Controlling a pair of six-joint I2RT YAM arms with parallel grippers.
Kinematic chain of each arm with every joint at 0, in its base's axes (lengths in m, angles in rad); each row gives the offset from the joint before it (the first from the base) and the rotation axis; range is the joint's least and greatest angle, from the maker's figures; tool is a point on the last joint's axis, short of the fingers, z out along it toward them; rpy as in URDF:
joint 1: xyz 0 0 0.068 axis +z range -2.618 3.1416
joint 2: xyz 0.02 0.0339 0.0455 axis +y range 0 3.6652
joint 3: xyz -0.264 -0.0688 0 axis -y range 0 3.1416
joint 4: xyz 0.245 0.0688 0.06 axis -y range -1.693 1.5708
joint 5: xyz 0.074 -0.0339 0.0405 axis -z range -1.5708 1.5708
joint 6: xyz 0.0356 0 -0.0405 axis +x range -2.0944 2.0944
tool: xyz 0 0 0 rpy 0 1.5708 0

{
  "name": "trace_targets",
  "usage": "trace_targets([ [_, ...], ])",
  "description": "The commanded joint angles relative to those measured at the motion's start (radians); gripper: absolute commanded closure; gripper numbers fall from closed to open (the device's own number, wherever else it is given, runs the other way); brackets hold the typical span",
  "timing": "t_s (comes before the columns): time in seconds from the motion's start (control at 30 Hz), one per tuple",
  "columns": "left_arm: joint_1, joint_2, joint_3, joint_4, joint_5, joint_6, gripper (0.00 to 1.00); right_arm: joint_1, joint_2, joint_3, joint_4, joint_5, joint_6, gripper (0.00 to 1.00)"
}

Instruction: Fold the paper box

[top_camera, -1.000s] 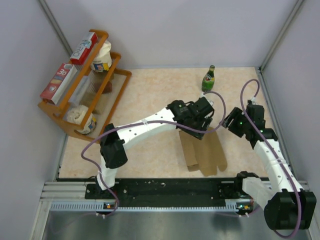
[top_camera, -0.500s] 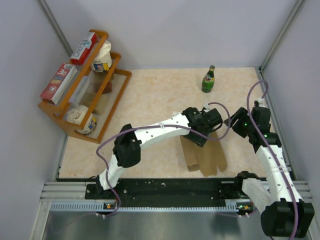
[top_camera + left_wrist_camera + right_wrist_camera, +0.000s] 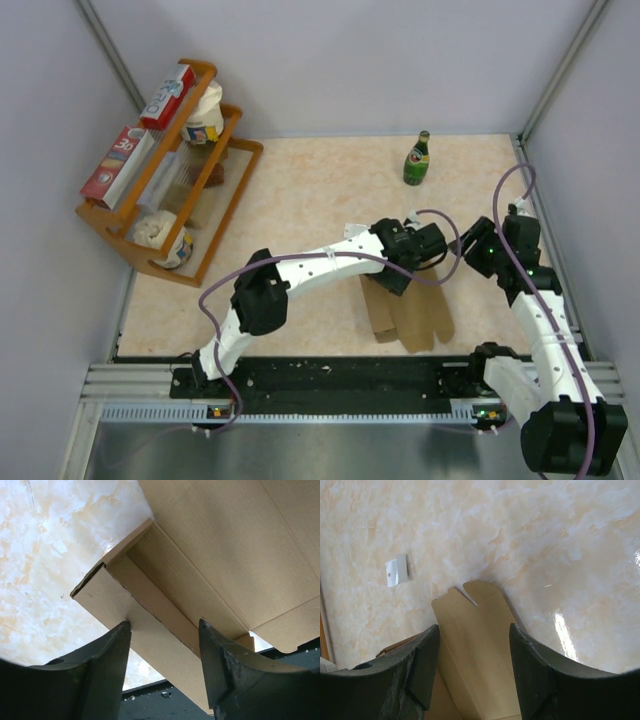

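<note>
Next, my right gripper goes to the small white scrap's edge [image 3: 367, 229] [image 3: 406, 569] facing away from the wooden rack and closes there.
The paper box [image 3: 418, 318], plain brown cardboard, lies partly unfolded on the table in front of the arms. In the left wrist view one raised side wall [image 3: 150, 630] of the box runs between my fingers. My left gripper [image 3: 408, 268] [image 3: 164, 632] is open around that wall, its left fingertip [image 3: 122, 630] at the wall's face and a gap on the other side. My right gripper [image 3: 465, 247] [image 3: 474, 632] hovers open over the box's far end. Below it a flap with two rounded tabs [image 3: 475, 610] lies flat on the table.
A green bottle [image 3: 417, 158] stands at the back of the table. A wooden rack [image 3: 165, 165] with cartons and jars fills the left side. A small white scrap [image 3: 397, 572] lies on the table beyond the flap. Grey walls close the sides.
My left gripper has moved right and down onto the box's far side, and its jaws have narrowed a little. My right gripper drew slightly right early on, then held still.
</note>
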Motion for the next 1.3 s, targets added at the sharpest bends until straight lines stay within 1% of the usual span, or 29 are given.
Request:
trace_targets([
  [0.0,-0.009,-0.022,-0.023,-0.021,-0.039,-0.018,0.42,-0.015,-0.010,-0.009,0.037,-0.018,0.003,0.43],
  [0.17,-0.009,-0.058,-0.085,-0.016,-0.064,-0.031,0.50,-0.015,-0.010,-0.015,0.048,-0.026,0.009,0.43],
  [0.33,-0.011,-0.074,-0.115,-0.043,-0.082,-0.051,0.59,-0.015,-0.010,-0.017,0.051,-0.030,0.012,0.43],
  [0.4,-0.011,-0.089,-0.137,-0.036,-0.085,-0.056,0.60,-0.015,-0.011,-0.018,0.053,-0.032,0.014,0.43],
  [0.47,-0.012,-0.114,-0.168,-0.023,-0.085,-0.062,0.65,-0.015,-0.010,-0.020,0.053,-0.033,0.012,0.43],
  [0.5,-0.012,-0.127,-0.181,-0.017,-0.087,-0.064,0.68,-0.015,-0.011,-0.020,0.056,-0.033,0.014,0.43],
  [0.57,-0.012,-0.150,-0.215,-0.004,-0.094,-0.073,0.79,-0.015,-0.013,-0.020,0.056,-0.032,0.012,0.43],
  [0.6,-0.012,-0.163,-0.229,0.002,-0.099,-0.076,0.83,-0.015,-0.014,-0.020,0.054,-0.032,0.011,0.43],
  [0.67,-0.012,-0.181,-0.266,0.011,-0.103,-0.081,0.87,-0.015,-0.016,-0.019,0.056,-0.030,0.012,0.43],
  [0.83,-0.012,-0.213,-0.329,0.036,-0.114,-0.087,0.88,-0.015,-0.031,-0.008,0.054,-0.027,0.005,0.43],
  [1.0,-0.011,-0.227,-0.375,0.057,-0.125,-0.088,0.95,-0.015,-0.051,0.009,0.066,-0.042,-0.040,0.43],
  [1.1,-0.006,-0.242,-0.413,0.085,-0.126,-0.088,1.00,-0.015,-0.041,0.014,0.117,-0.131,-0.097,0.43],
  [1.27,0.031,-0.308,-0.539,0.209,-0.070,-0.084,1.00,-0.014,0.091,0.064,0.145,-0.294,-0.143,0.42],
])
